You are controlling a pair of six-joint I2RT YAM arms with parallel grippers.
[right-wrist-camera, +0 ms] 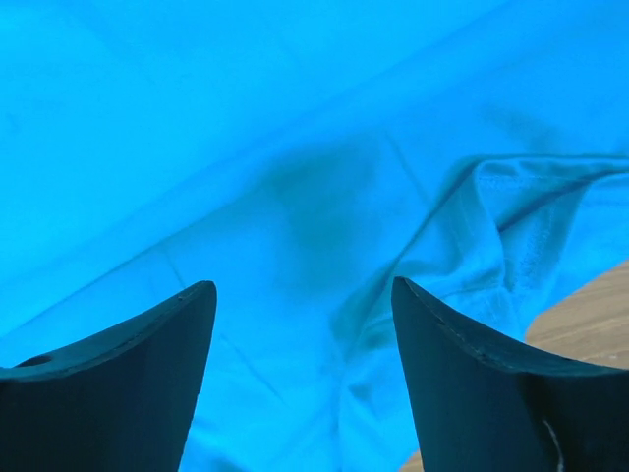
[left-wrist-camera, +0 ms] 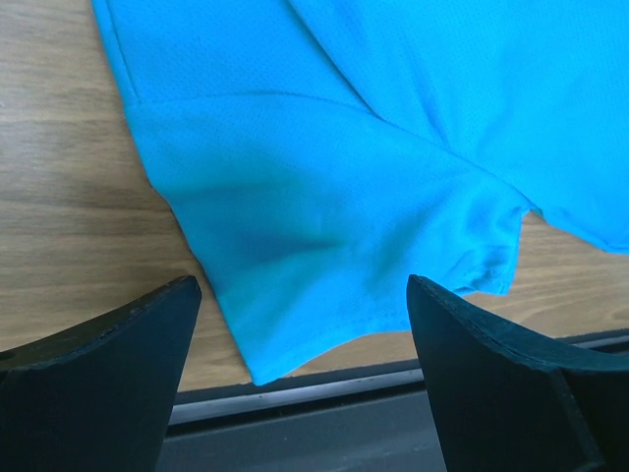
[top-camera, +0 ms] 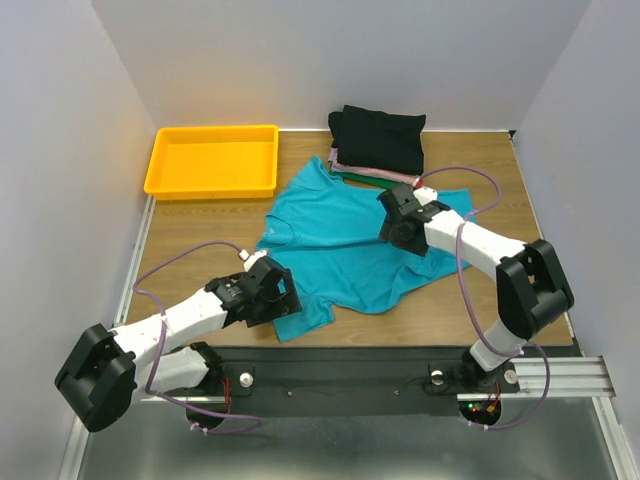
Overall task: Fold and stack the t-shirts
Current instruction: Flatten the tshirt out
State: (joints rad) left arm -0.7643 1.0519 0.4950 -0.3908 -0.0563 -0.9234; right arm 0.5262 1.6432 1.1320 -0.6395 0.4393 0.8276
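Observation:
The hem of the teal t-shirt is bunched at its near corner, so next I grip the hem's folded edge [right-wrist-camera: 491,251] with my right gripper and pull it out straight before folding.
A teal t-shirt [top-camera: 335,240] lies spread and rumpled on the wooden table. My left gripper [top-camera: 272,295] is open just above its near left corner [left-wrist-camera: 295,285], holding nothing; that corner reaches the table's front edge. My right gripper [top-camera: 398,225] is open above the shirt's right side [right-wrist-camera: 295,197], over a folded seam [right-wrist-camera: 511,226], holding nothing. A stack of folded shirts stands at the back: black [top-camera: 380,135] on top, pale pink [top-camera: 350,165] and dark green [top-camera: 365,178] edges showing below it.
A yellow plastic tray [top-camera: 212,160] stands at the back left. Grey walls close in the table on three sides. A black rail [left-wrist-camera: 373,388] runs along the table's front edge under the left gripper.

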